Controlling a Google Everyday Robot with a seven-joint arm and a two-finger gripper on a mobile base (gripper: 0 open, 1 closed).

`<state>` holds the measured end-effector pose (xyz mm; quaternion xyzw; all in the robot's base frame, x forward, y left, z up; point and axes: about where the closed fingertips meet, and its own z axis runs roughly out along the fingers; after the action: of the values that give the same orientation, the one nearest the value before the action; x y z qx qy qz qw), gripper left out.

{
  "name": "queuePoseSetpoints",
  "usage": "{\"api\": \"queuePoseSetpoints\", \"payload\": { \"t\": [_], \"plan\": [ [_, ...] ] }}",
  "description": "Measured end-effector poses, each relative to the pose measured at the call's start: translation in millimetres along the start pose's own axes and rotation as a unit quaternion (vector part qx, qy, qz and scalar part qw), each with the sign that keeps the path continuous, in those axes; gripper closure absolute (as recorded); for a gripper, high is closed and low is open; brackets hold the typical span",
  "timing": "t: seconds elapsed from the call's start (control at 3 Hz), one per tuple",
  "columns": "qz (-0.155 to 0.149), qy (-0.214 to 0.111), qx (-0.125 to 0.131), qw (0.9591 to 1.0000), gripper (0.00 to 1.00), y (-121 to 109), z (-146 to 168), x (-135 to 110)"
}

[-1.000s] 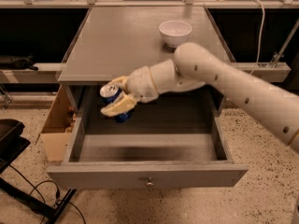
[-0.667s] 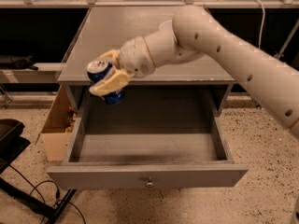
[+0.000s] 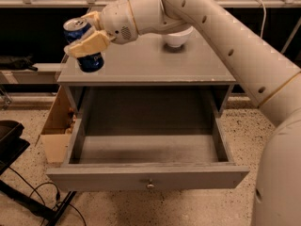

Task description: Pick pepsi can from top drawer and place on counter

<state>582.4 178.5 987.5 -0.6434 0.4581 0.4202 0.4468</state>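
Observation:
The robot's gripper should put the pepsi can down on the counter's front corner [image 3: 97,68] nearest the cardboard box.
My gripper [image 3: 87,34] is shut on the pepsi can [image 3: 83,44], a dark-blue can with a silver top. It holds the can upright in the air above the left front corner of the counter [image 3: 150,62]. The tan fingers [image 3: 89,44] wrap the can's middle. The top drawer [image 3: 146,175] is pulled fully open below, with a small metal knob at the centre of its front panel. Its inside shows nothing in it.
A white bowl [image 3: 178,37] stands at the back of the counter, partly behind my arm. A cardboard box [image 3: 56,126] sits on the floor left of the cabinet. A black stand and cables [image 3: 19,173] lie at lower left.
My gripper has lifted the pepsi can out of the drawer, up and to the left, to a height above the counter's left front corner.

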Motion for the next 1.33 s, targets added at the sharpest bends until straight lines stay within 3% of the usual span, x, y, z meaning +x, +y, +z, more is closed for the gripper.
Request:
{"api": "queuePoseSetpoints", "payload": {
  "t": [0.33,0.67,1.33],
  "plan": [
    [0.022,-0.005,0.064,0.9977,1.0,-58.4,23.2,20.4],
    [0.031,-0.001,0.111,0.9933,1.0,-89.3,34.9,44.4],
    [0.013,-0.013,0.177,0.9841,1.0,-118.5,23.9,106.4]
  ]
}}
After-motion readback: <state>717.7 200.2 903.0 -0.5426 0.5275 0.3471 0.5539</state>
